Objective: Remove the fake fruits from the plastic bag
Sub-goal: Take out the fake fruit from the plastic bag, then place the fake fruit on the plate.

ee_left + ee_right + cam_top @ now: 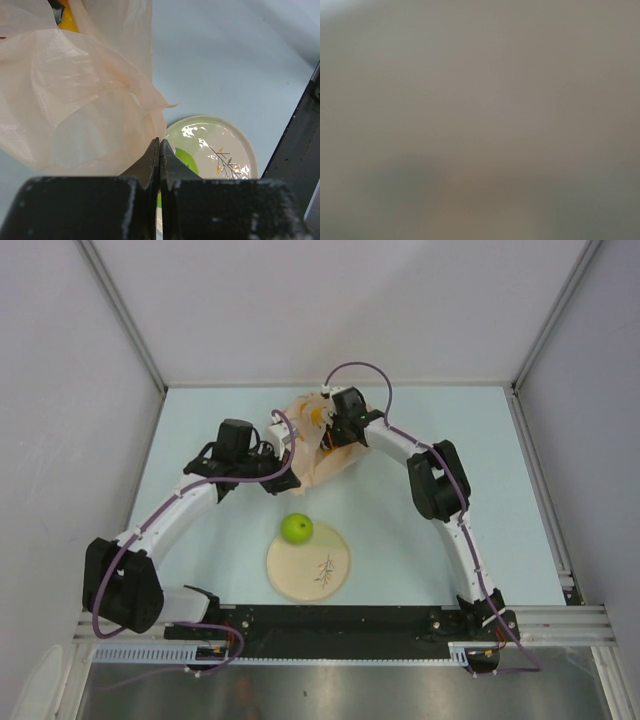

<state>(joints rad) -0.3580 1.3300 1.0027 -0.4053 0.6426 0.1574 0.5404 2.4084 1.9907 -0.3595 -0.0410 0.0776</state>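
Note:
Next, I let go of the yellow-orange fruit with my right gripper on the beige plate [337, 554] beside the twig print, near the green apple.
The peach-pink plastic bag [312, 458] lies crumpled at the table's middle back; it fills the left of the left wrist view [75, 100]. One green apple [296, 529] sits on the far edge of the round beige plate [335, 575]. A yellow-orange fruit [67, 21] shows inside the bag's top. My left gripper [159, 143] is shut, its tips pinching the bag's lower edge; it sits at the bag's left side [288, 438]. My right gripper [332, 433] reaches into the bag's mouth, its fingers hidden by film. The right wrist view is only a beige blur.
The plate [227, 131] with a twig print and the apple [186, 159] lie just beyond my left fingertips. Grey walls enclose the pale blue table on three sides. The black bar along the table's front edge crosses the right edge of the left wrist view.

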